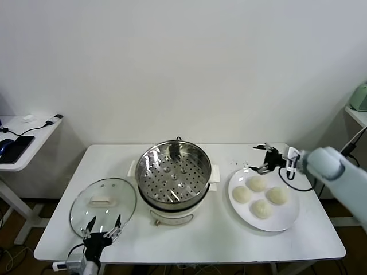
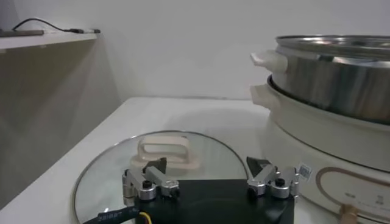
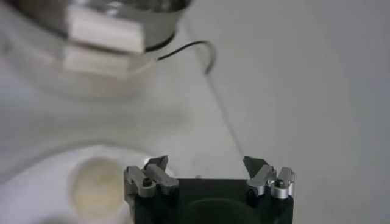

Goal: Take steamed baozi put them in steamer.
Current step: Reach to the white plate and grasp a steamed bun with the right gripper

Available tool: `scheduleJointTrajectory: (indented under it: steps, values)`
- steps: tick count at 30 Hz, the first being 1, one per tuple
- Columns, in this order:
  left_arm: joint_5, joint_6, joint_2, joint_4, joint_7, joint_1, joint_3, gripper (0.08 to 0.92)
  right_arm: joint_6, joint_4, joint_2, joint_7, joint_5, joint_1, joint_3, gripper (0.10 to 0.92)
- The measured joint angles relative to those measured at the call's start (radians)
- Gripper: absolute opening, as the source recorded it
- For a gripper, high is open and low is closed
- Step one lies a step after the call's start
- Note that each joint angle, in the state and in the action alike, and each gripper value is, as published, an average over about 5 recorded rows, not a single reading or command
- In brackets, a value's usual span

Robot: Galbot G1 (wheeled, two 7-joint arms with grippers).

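Next, my right gripper closes on the sides of the baozi (image 1: 257, 183) nearest the white plate's far rim, the one closest to the back wall.
Several pale baozi (image 1: 257, 183) lie on a white plate (image 1: 287, 220) at the right of the table. One baozi (image 3: 94, 185) shows in the right wrist view. The steel steamer (image 1: 174, 172) stands at the table's middle with its perforated tray bare. My right gripper (image 1: 264, 158) hovers open just beyond the plate's far rim, nothing between its fingers. My left gripper (image 1: 103, 225) rests open at the table's front left, at the near rim of the glass lid. The steamer's wall (image 2: 341, 73) rises beside it.
A glass lid (image 1: 103, 203) with a cream handle lies flat to the left of the steamer, also in the left wrist view (image 2: 161, 149). A side table (image 1: 23, 143) with a phone and cable stands far left. A black cord (image 3: 195, 49) runs behind the steamer.
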Motion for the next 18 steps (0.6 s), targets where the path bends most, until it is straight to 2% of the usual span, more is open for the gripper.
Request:
scheduleJointTrajectory:
  steps: [8,18]
  values:
    - [0.000,-0.001,-0.004,0.011,-0.001,-0.002,-0.011,0.823,-0.009,-0.157,0.119,-0.130,0.030,0.256,-0.378,0.823]
    - [-0.001,-0.002,-0.009,0.024,-0.001,-0.002,-0.014,0.823,-0.070,-0.307,0.274,-0.148,0.062,0.283,-0.496,0.823]
